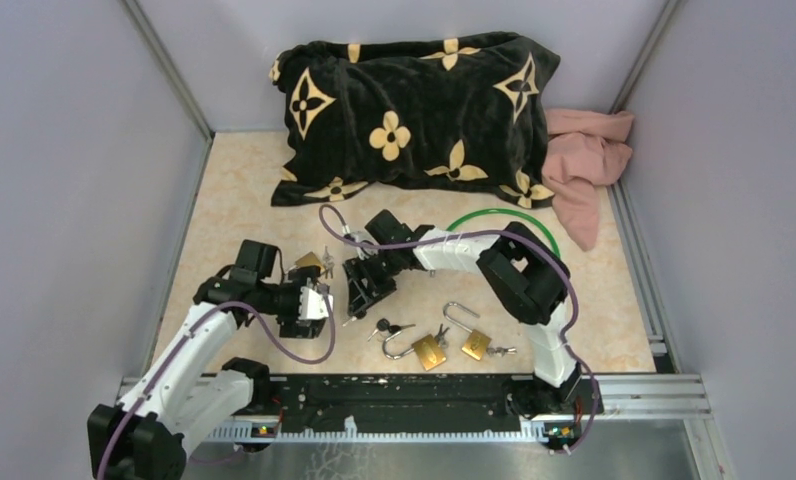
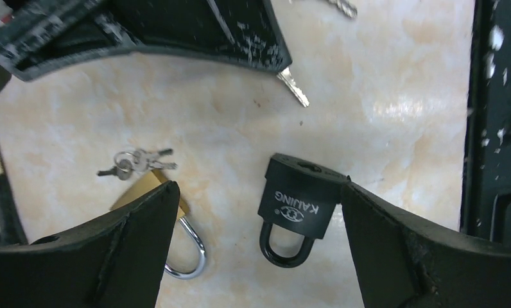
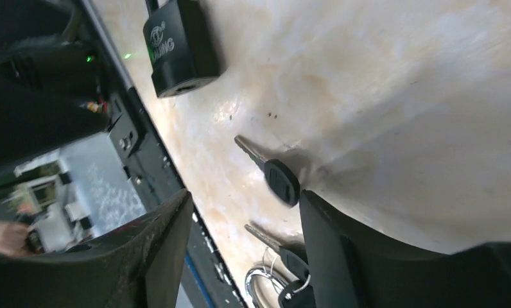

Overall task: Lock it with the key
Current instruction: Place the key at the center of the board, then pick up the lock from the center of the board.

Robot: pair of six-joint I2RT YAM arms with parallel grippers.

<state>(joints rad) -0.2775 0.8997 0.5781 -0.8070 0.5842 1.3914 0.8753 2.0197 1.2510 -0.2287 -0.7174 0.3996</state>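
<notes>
The green cable is next for my left gripper, which should go to it and close on its curve, on the side [image 1: 453, 224] nearest the black padlock.
A black padlock [image 2: 298, 204] lies flat on the marble table [image 2: 394, 96], its shackle down in the body. It sits below the fingers of my open left gripper [image 2: 256, 192], clear of the right finger [image 2: 394, 244]. The right wrist view shows the same padlock [image 3: 179, 48] at the top. A black-headed key [image 3: 282, 181] lies loose on the table, just off one fingertip of my right gripper [image 3: 245, 196]. That gripper is open, with nothing between its fingers. From above, both grippers [image 1: 314, 300] [image 1: 359, 285] meet left of centre.
A brass padlock [image 2: 151, 186] with a key bunch [image 2: 128, 163] lies behind my left finger. Two more brass padlocks [image 1: 429, 350] [image 1: 476, 343] and black-headed keys [image 1: 386, 327] lie near the front rail. A black pillow [image 1: 414, 115], pink cloth [image 1: 584, 160] and green cable [image 1: 504, 218] sit at the back.
</notes>
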